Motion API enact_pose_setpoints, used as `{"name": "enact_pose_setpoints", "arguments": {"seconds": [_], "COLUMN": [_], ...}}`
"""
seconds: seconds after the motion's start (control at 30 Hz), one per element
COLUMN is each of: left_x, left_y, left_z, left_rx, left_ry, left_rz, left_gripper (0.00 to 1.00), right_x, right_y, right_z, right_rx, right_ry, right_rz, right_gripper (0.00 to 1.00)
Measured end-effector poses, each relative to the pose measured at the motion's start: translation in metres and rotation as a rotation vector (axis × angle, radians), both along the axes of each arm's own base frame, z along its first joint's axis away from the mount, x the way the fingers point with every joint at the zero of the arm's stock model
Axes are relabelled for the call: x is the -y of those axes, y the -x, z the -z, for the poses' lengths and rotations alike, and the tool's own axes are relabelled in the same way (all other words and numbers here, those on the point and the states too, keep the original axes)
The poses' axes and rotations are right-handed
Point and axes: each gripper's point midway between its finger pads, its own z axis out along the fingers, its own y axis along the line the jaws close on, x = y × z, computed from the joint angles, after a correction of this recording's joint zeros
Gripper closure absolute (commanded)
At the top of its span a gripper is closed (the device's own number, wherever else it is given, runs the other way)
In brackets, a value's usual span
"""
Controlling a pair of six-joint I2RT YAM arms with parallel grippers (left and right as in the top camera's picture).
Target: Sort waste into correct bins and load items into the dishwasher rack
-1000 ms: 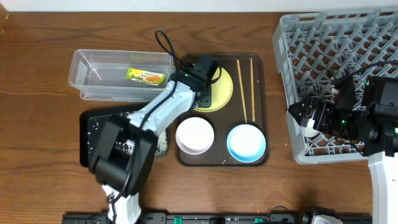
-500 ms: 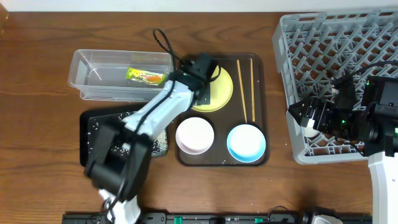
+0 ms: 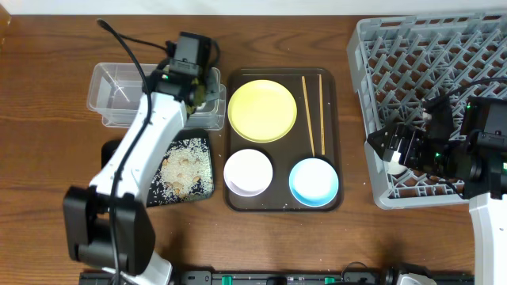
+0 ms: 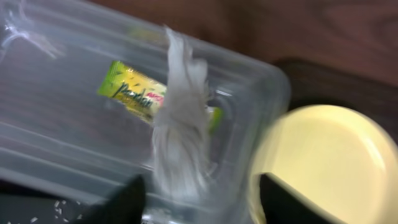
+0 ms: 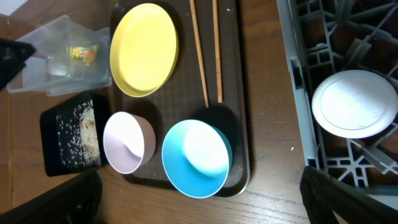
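Observation:
The robot's right gripper should move to the blue bowl next and close on the bowl's rim (image 3: pixel 337 186) (image 5: pixel 222 180), on the side facing the grey rack.
My left gripper (image 3: pixel 200 85) is open over the right end of the clear tub (image 3: pixel 119 99). In the left wrist view a crumpled white tissue (image 4: pixel 180 140), let go by my spread fingers (image 4: pixel 202 202), covers part of the wrapper in the tub. The green-and-orange wrapper (image 4: pixel 132 94) lies in the tub. Rice scraps (image 3: pixel 184 170) lie on the black tray (image 3: pixel 119 150). The yellow plate (image 3: pixel 262 110), chopsticks (image 3: pixel 309 115), white bowl (image 3: pixel 248 172) and blue bowl (image 3: pixel 314 180) sit on the brown serving tray (image 3: pixel 337 142). My right gripper (image 3: pixel 390 150) is open at the grey rack's (image 3: pixel 444 71) left front corner.
A white round dish (image 5: pixel 351 102) lies inside the rack below my right gripper. The rack's wall rises just right of the serving tray. Bare wooden table (image 3: pixel 47 198) lies at the left and along the front edge.
My left arm swung from over the yellow plate to the left and back, and now hangs over the clear tub. The plate and the black tray are uncovered. The right arm has not moved.

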Motion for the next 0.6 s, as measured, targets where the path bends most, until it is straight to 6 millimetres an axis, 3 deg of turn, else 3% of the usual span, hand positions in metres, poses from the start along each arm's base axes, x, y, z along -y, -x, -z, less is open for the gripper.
{"name": "enact_pose_setpoints", "arguments": {"seconds": [0.1, 0.23, 0.37, 0.5, 0.6], "left_x": [-0.001, 0.008, 0.021, 0.034, 0.036], "left_y": [0.004, 0.022, 0.046, 0.085, 0.112], "left_z": [0.012, 0.000, -0.044, -0.105, -0.147], "left_rx": [-0.052, -0.079, -0.016, 0.104, 0.205], "left_ry": [0.027, 0.053, 0.059, 0.053, 0.062], "left_rz": [0.049, 0.124, 0.219, 0.330, 0.371], "left_gripper": [0.29, 0.29, 0.29, 0.19, 0.17], "right_x": [0.001, 0.010, 0.024, 0.033, 0.036], "right_y": [-0.001, -0.004, -0.005, -0.005, -0.006], "right_z": [0.000, 0.003, 0.008, 0.011, 0.011], "right_rx": [0.002, 0.008, -0.004, -0.011, -0.010], "right_ry": [0.004, 0.057, 0.133, 0.182, 0.196], "right_rz": [0.002, 0.029, 0.070, 0.096, 0.104], "right_gripper": [0.01, 0.01, 0.01, 0.01, 0.01]}}
